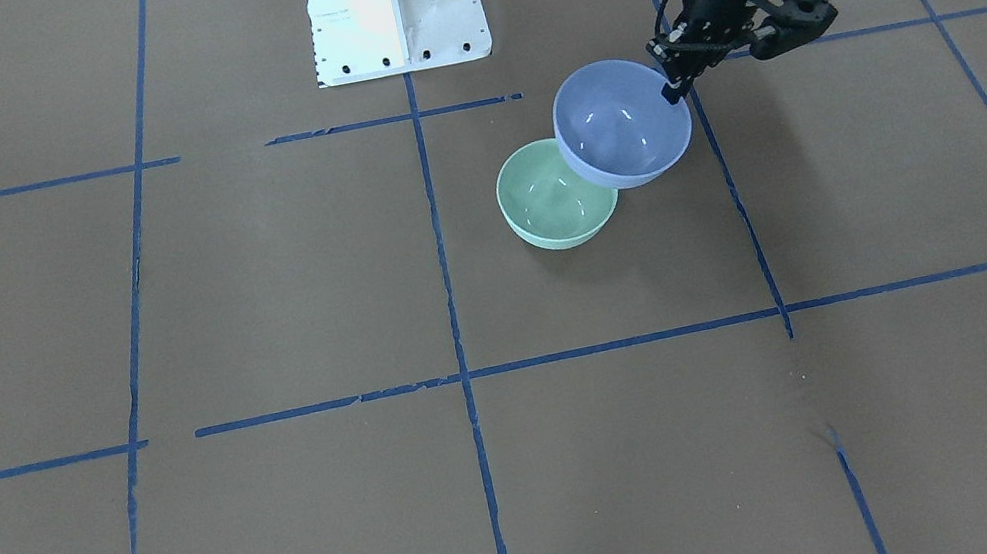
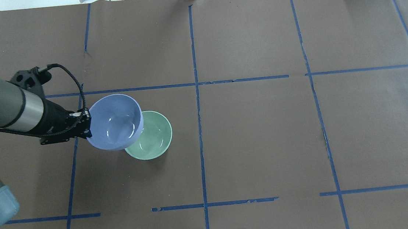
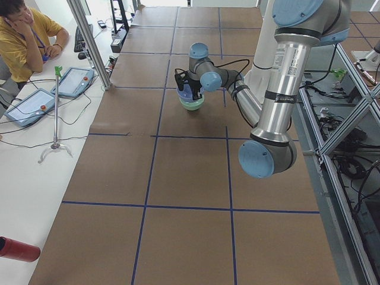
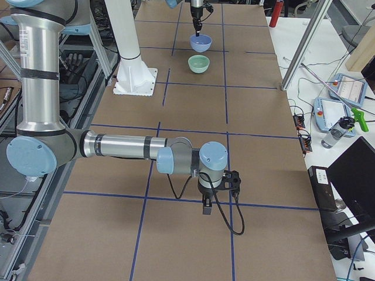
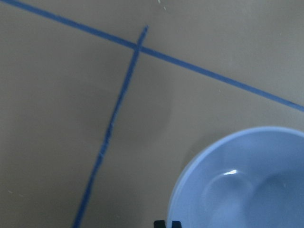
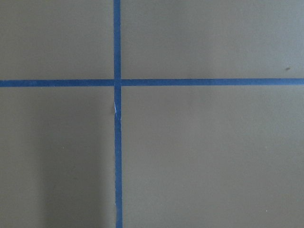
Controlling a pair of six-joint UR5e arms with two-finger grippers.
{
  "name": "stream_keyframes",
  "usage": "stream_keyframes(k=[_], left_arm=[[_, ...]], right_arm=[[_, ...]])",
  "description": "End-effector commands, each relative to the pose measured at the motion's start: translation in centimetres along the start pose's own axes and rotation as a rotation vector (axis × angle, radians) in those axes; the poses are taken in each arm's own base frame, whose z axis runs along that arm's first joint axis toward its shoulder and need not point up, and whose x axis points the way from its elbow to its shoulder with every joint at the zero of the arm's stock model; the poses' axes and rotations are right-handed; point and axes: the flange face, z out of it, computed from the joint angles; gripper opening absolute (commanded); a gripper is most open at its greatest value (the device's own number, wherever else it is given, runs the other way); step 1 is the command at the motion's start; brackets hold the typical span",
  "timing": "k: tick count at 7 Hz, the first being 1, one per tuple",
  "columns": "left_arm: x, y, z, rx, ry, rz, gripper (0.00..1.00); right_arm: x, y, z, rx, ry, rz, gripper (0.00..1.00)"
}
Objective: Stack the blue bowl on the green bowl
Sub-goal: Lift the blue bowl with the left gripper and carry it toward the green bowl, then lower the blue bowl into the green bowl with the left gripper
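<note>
Next, the left gripper releases the blue bowl nested down inside the empty green bowl [image 1: 557,184], with the blue bowl's rim just above the green bowl's rim.
My left gripper [image 1: 672,88] is shut on the rim of the periwinkle-blue bowl [image 1: 620,128] and holds it in the air, slightly tilted. The bowl hangs beside and partly over the mint-green bowl [image 1: 546,202], which stands upright and empty on the brown table. From overhead, the blue bowl [image 2: 116,122] covers the left edge of the green bowl [image 2: 154,141], with the left gripper [image 2: 87,124] on its left rim. The left wrist view shows the blue bowl [image 5: 247,185] at lower right. My right gripper [image 4: 206,206] shows only in the exterior right view, well above the table, far from both bowls; I cannot tell its state.
The robot's white base [image 1: 395,5] stands at the table's near side. Blue tape lines [image 2: 196,93] divide the brown table cover. An operator [image 3: 24,29] sits beyond the table's long side with tablets [image 3: 74,80] on a white side table.
</note>
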Motion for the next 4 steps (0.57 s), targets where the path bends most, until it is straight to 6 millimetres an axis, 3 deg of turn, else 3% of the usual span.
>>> stream_keyframes(k=[1, 4], left_arm=[[3.6, 1.0, 3.9, 0.015, -0.027, -0.037, 0.00], [4.1, 2.7, 6.8, -0.014, -0.060, -0.055, 0.00]], right_arm=[[0.0, 0.0, 0.0, 0.000, 0.001, 0.000, 1.00], [0.0, 0.0, 0.0, 0.000, 0.000, 0.000, 1.00]])
